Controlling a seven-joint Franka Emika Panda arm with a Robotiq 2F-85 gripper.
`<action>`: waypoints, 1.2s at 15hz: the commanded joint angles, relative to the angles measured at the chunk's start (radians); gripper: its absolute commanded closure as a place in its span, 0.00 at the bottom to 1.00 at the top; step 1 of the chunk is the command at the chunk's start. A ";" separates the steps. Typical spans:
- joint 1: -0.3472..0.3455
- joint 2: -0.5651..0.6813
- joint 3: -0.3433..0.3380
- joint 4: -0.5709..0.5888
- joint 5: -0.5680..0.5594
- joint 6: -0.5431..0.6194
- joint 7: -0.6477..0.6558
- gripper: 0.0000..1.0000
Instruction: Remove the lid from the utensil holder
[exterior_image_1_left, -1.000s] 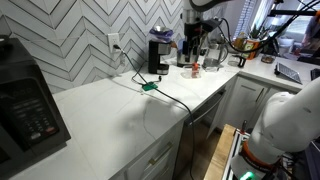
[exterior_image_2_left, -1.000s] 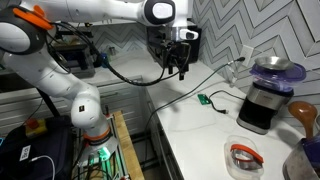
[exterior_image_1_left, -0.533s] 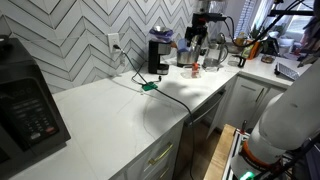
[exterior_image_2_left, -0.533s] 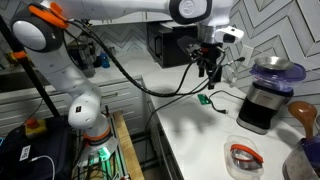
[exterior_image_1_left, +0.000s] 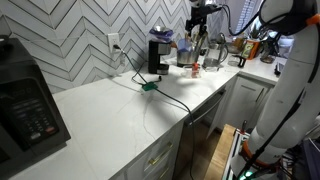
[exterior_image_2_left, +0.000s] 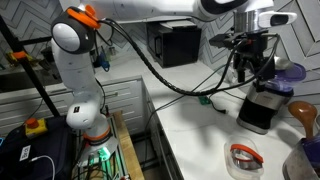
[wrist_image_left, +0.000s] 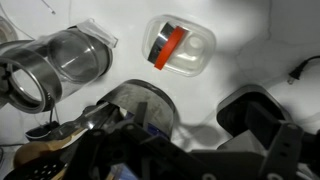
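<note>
I will next close my gripper on the edge of the pale blue translucent lid (exterior_image_1_left: 184, 47) (wrist_image_left: 171, 118) on top of the grey utensil holder, beside the black coffee machine.
The pale blue translucent lid (exterior_image_2_left: 284, 72) sits on top of the grey utensil holder, beside the black coffee machine (exterior_image_2_left: 260, 108); it also shows in an exterior view (exterior_image_1_left: 160, 35). In the wrist view the grey metal rim of the utensil holder lies just ahead of my fingers. The grey utensil holder (exterior_image_1_left: 186, 55) stands right of the machine with handles sticking up; in an exterior view only its edge (exterior_image_2_left: 303, 160) and a wooden spoon show. My gripper (exterior_image_2_left: 252, 78) hangs open and empty above the counter, beside the lid, touching nothing. It also shows high in an exterior view (exterior_image_1_left: 197, 22) and in the wrist view (wrist_image_left: 190, 160).
A clear plastic box with a red part (wrist_image_left: 180, 47) lies on the white counter (exterior_image_1_left: 120, 105), also seen in an exterior view (exterior_image_2_left: 243, 155). A clear jar (wrist_image_left: 55, 70) stands upright. A black cable with a green plug (exterior_image_1_left: 148, 87) crosses the counter. A microwave (exterior_image_1_left: 25, 100) stands near the camera.
The arm has swung along the counter towards the coffee machine and utensil holder. The gripper now hangs next to the lid. It stays open and empty.
</note>
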 joint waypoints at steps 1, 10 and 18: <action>-0.033 0.035 0.006 0.069 -0.057 -0.094 -0.152 0.00; -0.080 0.028 0.000 0.055 -0.049 -0.119 -0.237 0.00; -0.224 0.224 -0.044 0.241 0.041 0.013 -0.578 0.00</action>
